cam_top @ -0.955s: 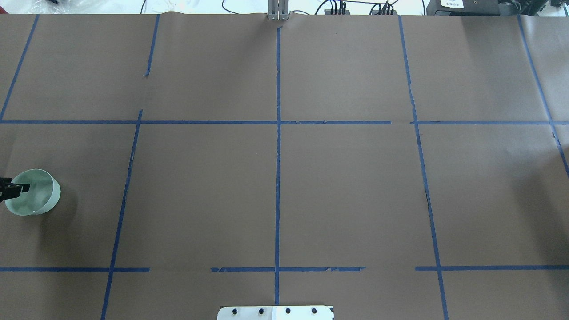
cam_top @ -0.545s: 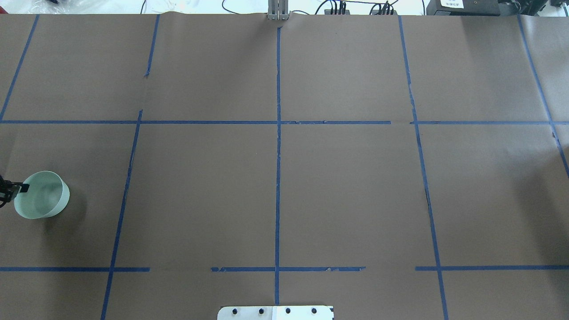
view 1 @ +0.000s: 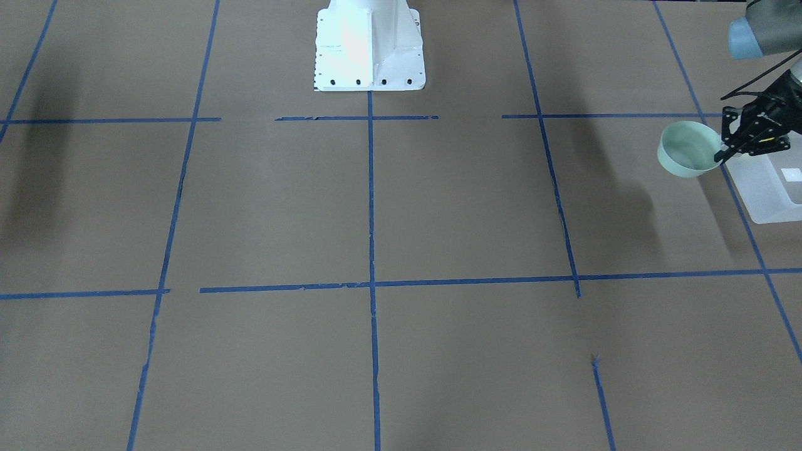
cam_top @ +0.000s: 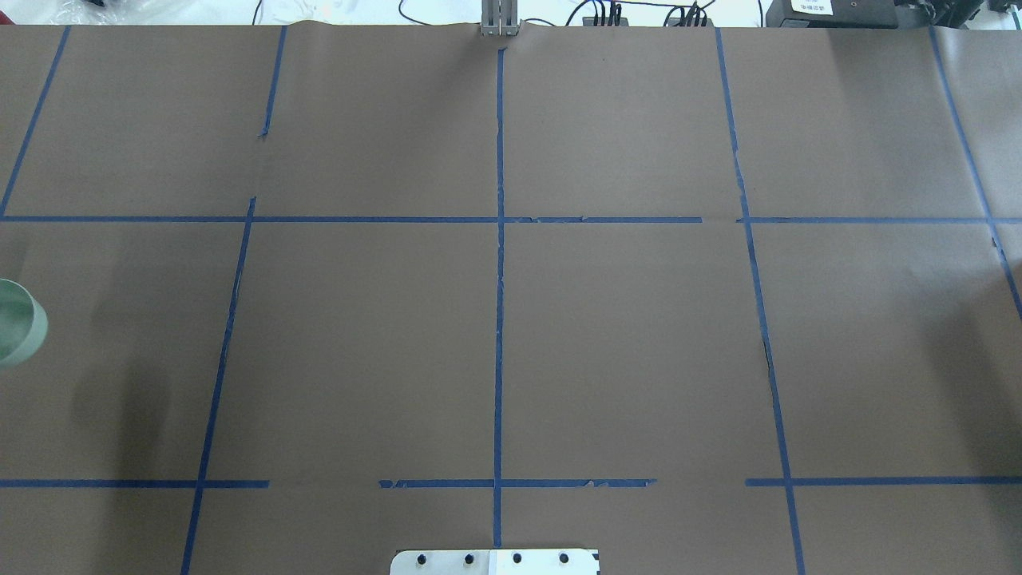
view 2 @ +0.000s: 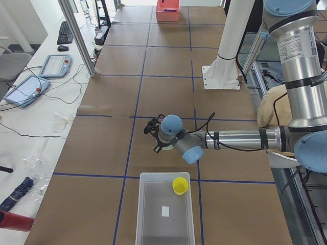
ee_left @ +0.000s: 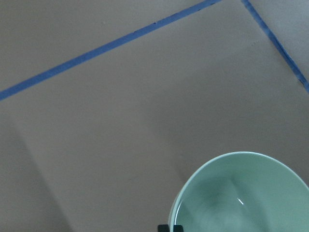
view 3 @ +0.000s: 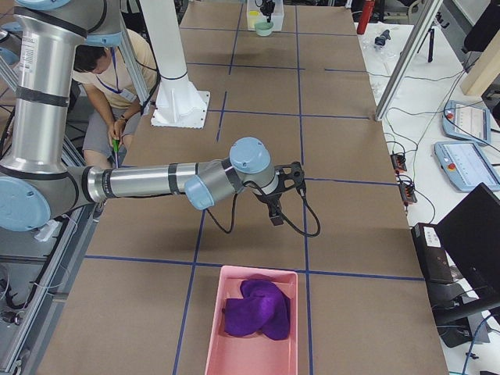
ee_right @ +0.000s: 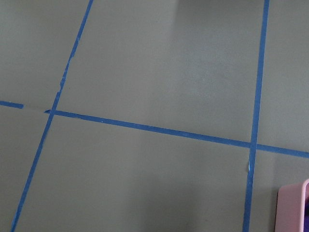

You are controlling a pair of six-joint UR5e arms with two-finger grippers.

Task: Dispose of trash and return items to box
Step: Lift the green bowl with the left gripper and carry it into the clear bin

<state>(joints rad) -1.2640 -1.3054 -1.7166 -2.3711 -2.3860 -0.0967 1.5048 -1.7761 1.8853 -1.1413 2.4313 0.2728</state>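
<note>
Next, my left gripper sets the mint-green bowl down on the white patch inside the frosted box (view 1: pixel 795 179).
The mint-green bowl (view 1: pixel 685 150) hangs above the table, just beside the frosted box (view 1: pixel 761 203). My left gripper (view 1: pixel 722 153) is shut on its rim. The bowl shows at the left edge of the overhead view (cam_top: pixel 16 323) and fills the lower right of the left wrist view (ee_left: pixel 246 198). In the exterior left view the yellow cup (view 2: pixel 180 185) stands inside the box (view 2: pixel 140 204). My right gripper (view 3: pixel 277 211) hovers over bare table in the exterior right view only. I cannot tell whether it is open or shut.
A pink bin (view 3: pixel 211 336) with a purple cloth (view 3: pixel 256 308) in it stands at the table's right end; its corner shows in the right wrist view (ee_right: pixel 294 203). The robot's white base (view 1: pixel 368 47) stands mid-table at the near edge. Blue tape lines cross the brown paper.
The bowl has moved left and away from the robot in the overhead view, now half off its left edge. The left gripper's fingers have left that view.
</note>
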